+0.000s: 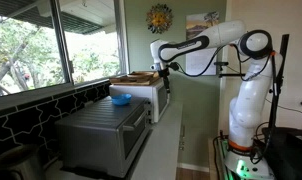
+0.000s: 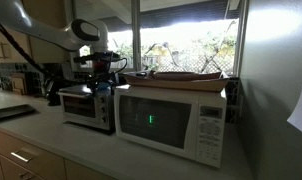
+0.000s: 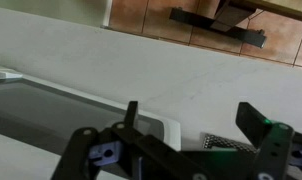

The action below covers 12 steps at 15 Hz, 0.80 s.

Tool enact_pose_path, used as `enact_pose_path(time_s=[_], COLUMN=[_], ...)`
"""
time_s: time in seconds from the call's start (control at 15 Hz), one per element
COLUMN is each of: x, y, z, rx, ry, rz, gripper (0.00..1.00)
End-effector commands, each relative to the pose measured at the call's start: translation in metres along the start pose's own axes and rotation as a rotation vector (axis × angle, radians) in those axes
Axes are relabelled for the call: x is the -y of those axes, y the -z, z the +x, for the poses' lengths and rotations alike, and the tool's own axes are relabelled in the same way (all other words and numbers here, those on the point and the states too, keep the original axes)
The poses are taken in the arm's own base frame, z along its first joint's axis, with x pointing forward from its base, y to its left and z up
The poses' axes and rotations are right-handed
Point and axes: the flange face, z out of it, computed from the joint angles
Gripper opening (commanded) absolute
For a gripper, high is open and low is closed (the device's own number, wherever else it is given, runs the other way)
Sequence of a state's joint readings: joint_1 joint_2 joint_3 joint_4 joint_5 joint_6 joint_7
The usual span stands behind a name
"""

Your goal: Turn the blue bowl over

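Note:
Next, my gripper closes on the blue bowl's rim (image 1: 130, 96), white microwave side.
The blue bowl (image 1: 120, 99) sits on top of the grey toaster oven (image 1: 101, 130), near its far end by the window. It also shows as a small blue shape (image 2: 101, 88) on the oven top under the arm. My gripper (image 1: 161, 68) hangs in the air above and beside the bowl, over the counter in front of the oven and microwave, also seen in an exterior view (image 2: 103, 66). In the wrist view the gripper (image 3: 191, 115) is open and empty, with pale countertop between the fingers. The bowl is not in the wrist view.
A white microwave (image 2: 171, 118) stands next to the oven, with a flat wooden tray (image 2: 191, 76) on top. Windows (image 1: 51, 40) run along the counter behind both. The robot base (image 1: 250, 164) stands across from the counter's front.

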<state>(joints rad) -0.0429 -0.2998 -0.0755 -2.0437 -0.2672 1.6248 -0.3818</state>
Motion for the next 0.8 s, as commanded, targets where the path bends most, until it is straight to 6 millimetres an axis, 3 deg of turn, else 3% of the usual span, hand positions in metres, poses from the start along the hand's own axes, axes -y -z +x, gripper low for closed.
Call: enact_pose_path(time_s=[0.0, 0.27, 0.4, 0.73], x=[0.000, 0.004, 0.020, 0.060], y=[0.000, 0.006, 0.030, 0.115], z=[0.000, 0.002, 0.006, 0.014], rx=[0.001, -0.030, -0.127, -0.378], ry=[0.000, 0.006, 0.027, -0.007], rz=[0.000, 0.011, 0.056, 0.189], gripper=[1.00, 1.00, 1.00, 1.00])
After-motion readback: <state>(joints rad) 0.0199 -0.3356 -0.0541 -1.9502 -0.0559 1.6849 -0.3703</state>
